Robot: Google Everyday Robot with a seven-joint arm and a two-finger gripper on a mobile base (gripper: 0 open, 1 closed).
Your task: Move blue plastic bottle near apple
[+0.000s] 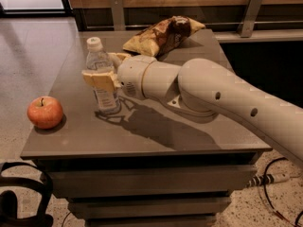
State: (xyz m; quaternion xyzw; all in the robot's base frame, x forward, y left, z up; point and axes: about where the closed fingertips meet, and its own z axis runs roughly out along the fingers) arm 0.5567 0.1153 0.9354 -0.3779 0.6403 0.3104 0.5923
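I will set the plastic bottle down upright and let go of it on the grey table point(97, 122), close beside the apple, toward my arm.
The plastic bottle point(102, 77) is clear with a white cap and stands upright on the grey table point(142, 136), left of centre. My gripper point(104, 72) reaches in from the right and is shut on the bottle's middle; one tan finger point(100, 81) crosses its front. The apple point(45, 112), red-orange with a short stem, sits near the table's front left corner, about a hand's width left of and nearer than the bottle.
A yellow-and-brown snack bag point(163, 33) lies at the back of the table. My arm point(213, 98) spans the right half of the table. A black strap or bag point(21, 197) lies on the floor at the front left. A cable point(274, 178) runs along the floor at the right.
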